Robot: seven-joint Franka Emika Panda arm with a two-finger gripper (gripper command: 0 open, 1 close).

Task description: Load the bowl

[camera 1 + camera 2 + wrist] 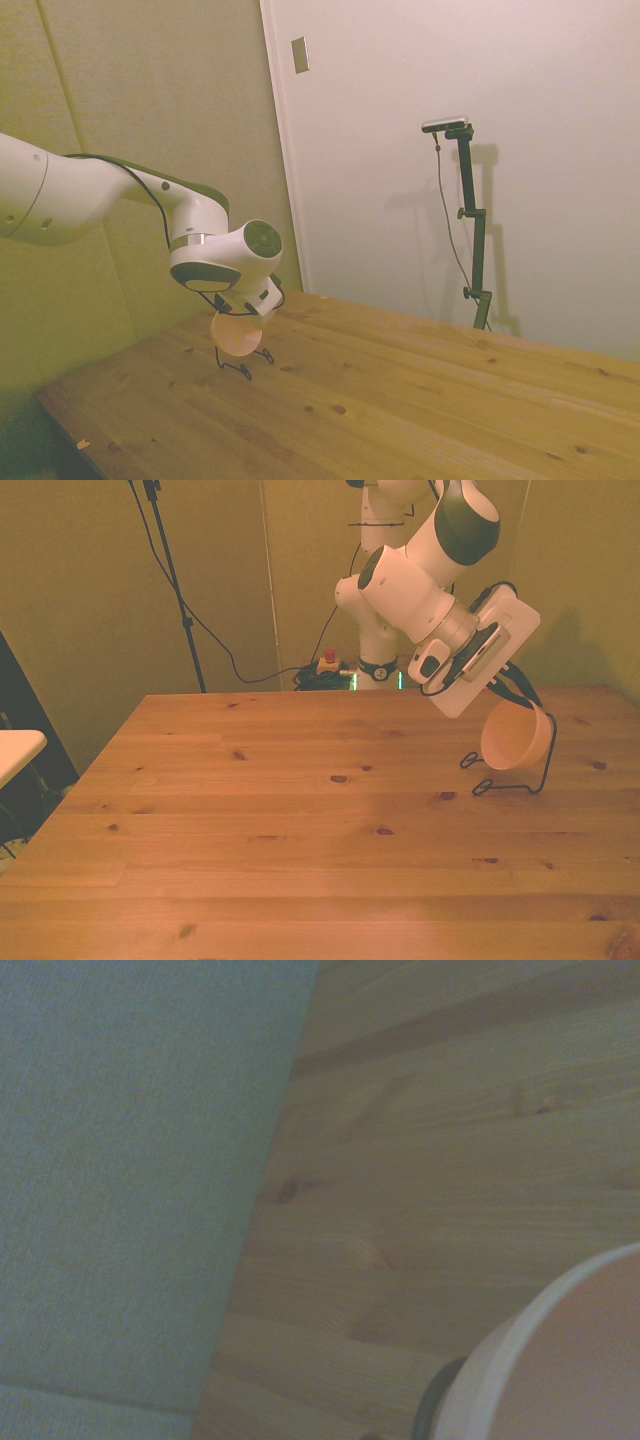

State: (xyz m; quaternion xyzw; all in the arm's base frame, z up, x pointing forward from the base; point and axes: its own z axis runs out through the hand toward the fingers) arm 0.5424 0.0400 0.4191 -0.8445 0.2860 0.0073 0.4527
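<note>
The robot's gripper will release the pale pink bowl low in the black wire rack (517,751), leaning against the rack's upright back. The bowl is now still held tilted a little above its resting place in that rack.
The pale pink bowl (515,737) is held tilted by my gripper, just above its resting place in the thin black wire rack (512,785) near the table's edge at the front view's right. My gripper (517,696) comes down onto the bowl's upper rim, its dark fingers closed on that rim. From the side, the bowl (238,335) hangs just under the gripper (256,314), with the rack's feet (243,368) on the wood below. In the wrist view a curved piece of the bowl's rim (560,1360) shows close up over the table boards.
The wooden table (300,830) stretches wide toward the front view's left. A wall panel (120,120) stands close behind the rack. A pale surface (15,748) shows off the table at the front view's left edge.
</note>
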